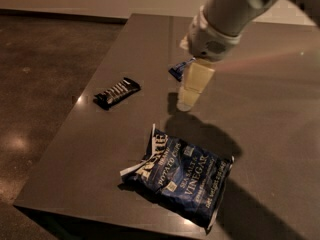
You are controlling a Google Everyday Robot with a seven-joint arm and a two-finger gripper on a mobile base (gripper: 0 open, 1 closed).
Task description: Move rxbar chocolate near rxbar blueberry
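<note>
My gripper will go next to the rxbar chocolate's middle [121,92] and close there, because this black bar has to move near the rxbar blueberry.
The rxbar chocolate [117,92], a small flat black wrapper with white lettering, lies on the left part of the dark table [100,149]. The rxbar blueberry [178,69], a small dark blue wrapper, lies farther back near the middle and is partly hidden behind my arm. My gripper [190,94] hangs well above the table, right of the black bar and directly in front of the blue bar. It holds nothing that I can see.
A large crinkled blue potato chip bag [180,175] lies near the table's front edge. The table's left edge drops to a dark polished floor [40,84]. A pale wall runs along the back.
</note>
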